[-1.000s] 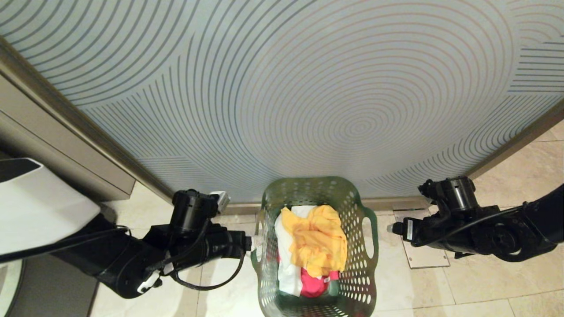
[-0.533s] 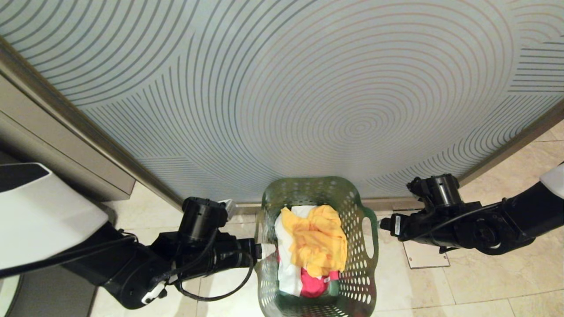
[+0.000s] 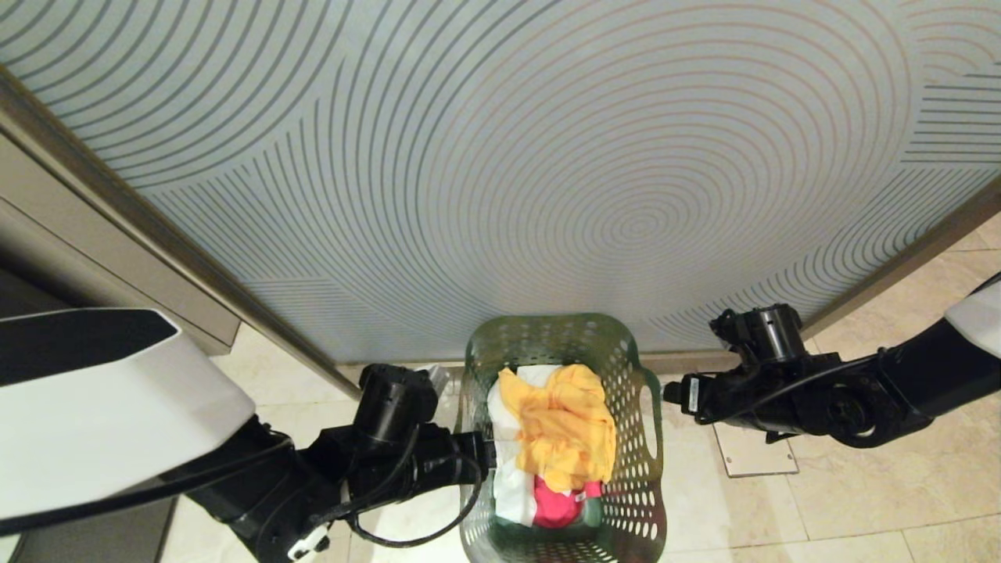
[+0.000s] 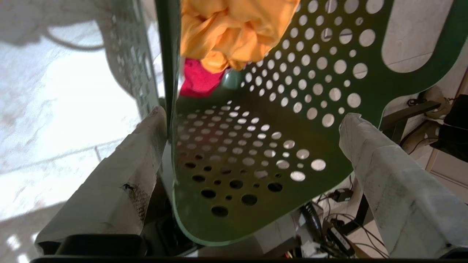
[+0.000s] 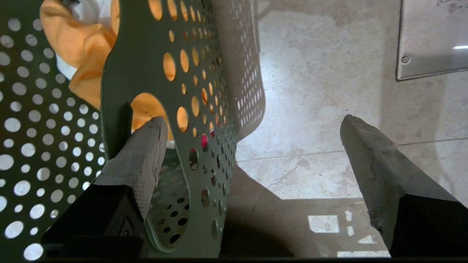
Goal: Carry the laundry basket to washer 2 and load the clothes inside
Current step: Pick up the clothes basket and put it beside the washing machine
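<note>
Next, I grab the handle [image 3: 658, 414] [image 5: 117, 133] of the dark green laundry basket with my right gripper, on the side facing the metal floor plate.
The dark green perforated laundry basket [image 3: 547, 332] stands on the tile floor against a frosted panel. Inside lie the clothes: a mustard-yellow garment [image 3: 563, 426] on top, a white one [image 3: 508, 477] and a pink-red one [image 3: 557, 504]. My left gripper [image 3: 485, 451] is open and straddles the basket's left wall [image 4: 256, 153], one finger outside and one over the inside. My right gripper [image 3: 669, 391] is open at the right rim [image 5: 146, 65], with one finger [image 5: 144, 149] just outside the handle cut-out and the other over the floor. Washer 2 is out of view.
A frosted glass panel with curved lines [image 3: 500, 156] rises directly behind the basket. A metal floor plate [image 3: 755, 461] lies under my right arm. A beige cabinet [image 3: 94, 258] stands at the left, and my white arm shell [image 3: 94, 414] fills the lower left.
Both arms have closed in on the basket. The left gripper slid right over the left rim, and the right gripper slid left to the right rim. The basket has stayed put.
</note>
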Available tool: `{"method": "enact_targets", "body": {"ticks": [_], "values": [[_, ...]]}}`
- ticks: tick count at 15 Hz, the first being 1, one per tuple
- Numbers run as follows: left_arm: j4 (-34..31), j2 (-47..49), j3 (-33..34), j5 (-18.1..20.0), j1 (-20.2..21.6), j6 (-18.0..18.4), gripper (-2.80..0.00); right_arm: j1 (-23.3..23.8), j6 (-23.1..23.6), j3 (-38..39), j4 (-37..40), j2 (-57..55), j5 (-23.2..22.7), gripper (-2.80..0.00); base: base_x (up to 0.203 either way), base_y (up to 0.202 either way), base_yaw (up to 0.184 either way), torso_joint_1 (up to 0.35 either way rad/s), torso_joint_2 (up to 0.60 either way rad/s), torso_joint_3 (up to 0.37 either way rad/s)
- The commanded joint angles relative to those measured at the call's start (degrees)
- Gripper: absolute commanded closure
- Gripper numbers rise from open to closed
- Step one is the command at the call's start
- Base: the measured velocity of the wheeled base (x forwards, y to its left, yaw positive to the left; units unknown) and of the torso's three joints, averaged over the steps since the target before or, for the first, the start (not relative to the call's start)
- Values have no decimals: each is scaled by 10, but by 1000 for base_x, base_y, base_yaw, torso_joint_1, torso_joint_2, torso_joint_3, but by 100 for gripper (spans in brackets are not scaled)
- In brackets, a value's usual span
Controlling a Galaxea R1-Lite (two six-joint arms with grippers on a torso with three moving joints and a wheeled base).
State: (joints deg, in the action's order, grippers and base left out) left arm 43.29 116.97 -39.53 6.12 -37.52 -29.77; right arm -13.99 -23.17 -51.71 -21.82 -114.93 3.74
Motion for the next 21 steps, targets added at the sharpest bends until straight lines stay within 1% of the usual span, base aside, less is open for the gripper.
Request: {"method": "enact_targets", "body": {"ticks": [1, 3, 7, 11, 14, 16, 18, 21], "values": [[14, 22, -3, 0, -8, -1, -280, -6, -1, 0, -2, 1, 0, -280, 0, 0, 0, 0, 0, 0], [18, 31, -8, -1, -12, -2, -280, -16, -2, -2, -2, 1, -1, -280, 0, 0, 0, 0, 0, 0], [19, 51, -49, -2, -12, -1, -280, -32, -7, -3, 0, 11, 0, -280, 0, 0, 0, 0, 0, 0], [19, 58, -53, -2, -18, -1, -280, -36, -7, -5, 43, 45, 1, -280, 0, 0, 0, 0, 0, 0], [18, 66, -66, -3, -21, -1, -280, -36, -8, 2, 124, 98, 1, -280, 0, 0, 0, 0, 0, 0], [17, 66, -68, -3, -22, -1, -280, -36, -10, 9, 148, 130, 0, -280, 0, 0, 0, 0, 0, 0], [17, 66, -68, -3, -28, -1, -280, -36, -10, 3, 147, 131, 0, -280, 0, 0, 0, 0, 0, 0], [17, 66, -68, -3, -31, -1, -280, -35, -11, -4, 133, 99, -12, -280, 0, 0, 0, 0, 0, 0]]}}
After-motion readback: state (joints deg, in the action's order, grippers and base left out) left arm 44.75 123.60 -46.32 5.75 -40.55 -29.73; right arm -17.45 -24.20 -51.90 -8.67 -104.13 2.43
